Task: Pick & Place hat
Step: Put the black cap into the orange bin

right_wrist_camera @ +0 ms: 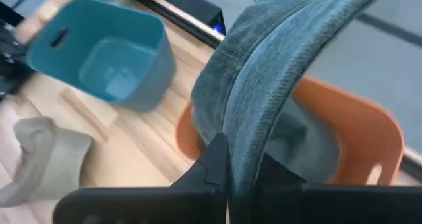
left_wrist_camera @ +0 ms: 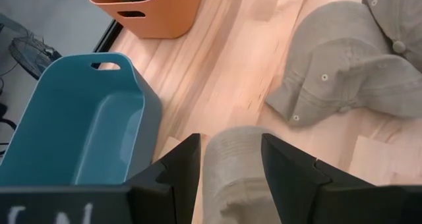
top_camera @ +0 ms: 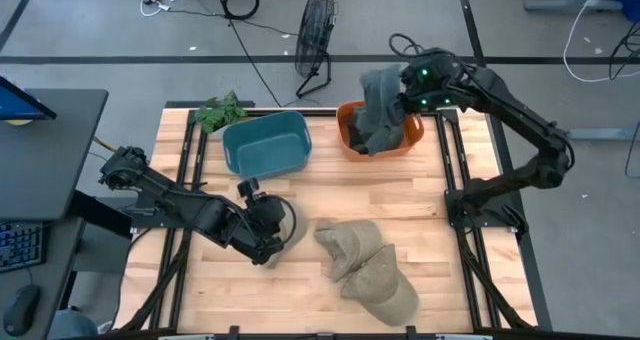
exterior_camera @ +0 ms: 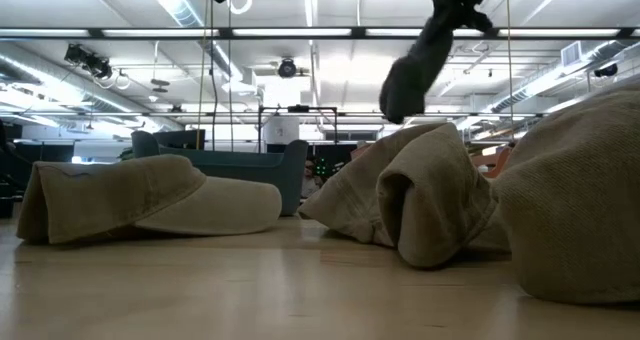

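The held end of the dark hat hangs by the orange bin's edge, so my right gripper will put the hat down, take hold of that end [top_camera: 396,88] again and tuck it inside.
A dark grey-blue hat [top_camera: 378,120] [right_wrist_camera: 264,72] hangs from my shut right gripper [top_camera: 408,92] [right_wrist_camera: 227,163] over the orange bin [top_camera: 412,138] at the table's far right. In the low view this hat [exterior_camera: 415,60] dangles high up. My left gripper [top_camera: 268,228] [left_wrist_camera: 231,168] is open above a beige hat [top_camera: 292,232] [left_wrist_camera: 231,171], with its fingers on either side of the hat. That hat [exterior_camera: 150,200] lies flat on the table, untouched. Two more beige hats [top_camera: 350,245] [top_camera: 385,285] lie to its right. My right gripper pinches a fold of the dark hat's cloth [right_wrist_camera: 245,141] between its two fingers [right_wrist_camera: 214,159]. The hat is lifted clear and hangs slack below the gripper, over the orange bin [right_wrist_camera: 356,138]. Which part of the hat it has is hidden by the cloth itself.
An empty teal bin [top_camera: 265,145] [left_wrist_camera: 72,118] stands at the far middle, with a small green plant [top_camera: 220,110] beside it. Black frame rails [top_camera: 460,180] run along both table sides. Bare wood lies between the bins and the hats. A fan [top_camera: 315,30] stands on the floor beyond.
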Available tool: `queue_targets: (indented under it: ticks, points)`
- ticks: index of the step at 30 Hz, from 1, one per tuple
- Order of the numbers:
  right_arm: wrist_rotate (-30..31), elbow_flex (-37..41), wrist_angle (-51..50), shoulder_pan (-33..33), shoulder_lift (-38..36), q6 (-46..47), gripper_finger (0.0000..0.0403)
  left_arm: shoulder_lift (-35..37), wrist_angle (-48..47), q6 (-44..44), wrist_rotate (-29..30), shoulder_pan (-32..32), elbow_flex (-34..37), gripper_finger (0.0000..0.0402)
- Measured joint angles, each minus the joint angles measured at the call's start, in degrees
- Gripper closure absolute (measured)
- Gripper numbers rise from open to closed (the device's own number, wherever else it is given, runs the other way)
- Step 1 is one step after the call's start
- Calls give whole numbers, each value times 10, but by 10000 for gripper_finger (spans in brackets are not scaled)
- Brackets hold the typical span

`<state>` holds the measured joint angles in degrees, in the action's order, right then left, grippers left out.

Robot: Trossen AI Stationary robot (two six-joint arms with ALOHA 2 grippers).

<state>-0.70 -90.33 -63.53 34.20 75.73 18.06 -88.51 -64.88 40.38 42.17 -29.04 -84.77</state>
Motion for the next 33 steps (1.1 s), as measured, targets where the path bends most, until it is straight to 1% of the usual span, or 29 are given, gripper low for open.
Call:
queue_targets:
  ticks: [5,9,14,18,23,30,33]
  points:
    - [-4,93,37,15,-25,6,393,0,0,29,1,0,0,236]
    - [-40,164,93,34,-47,13,393,0,0,41,2,0,0,236]
    - [-47,253,171,59,-59,3,393,0,0,41,2,0,0,236]
    - [-48,307,195,76,-59,-27,389,0,0,48,2,0,0,236]
    - [-42,347,181,84,-59,-41,351,0,0,56,2,0,0,236]
    - [14,350,159,84,-63,-53,275,0,0,59,2,3,0,236]
    - [19,345,124,84,-70,-77,247,0,1,59,2,4,0,236]
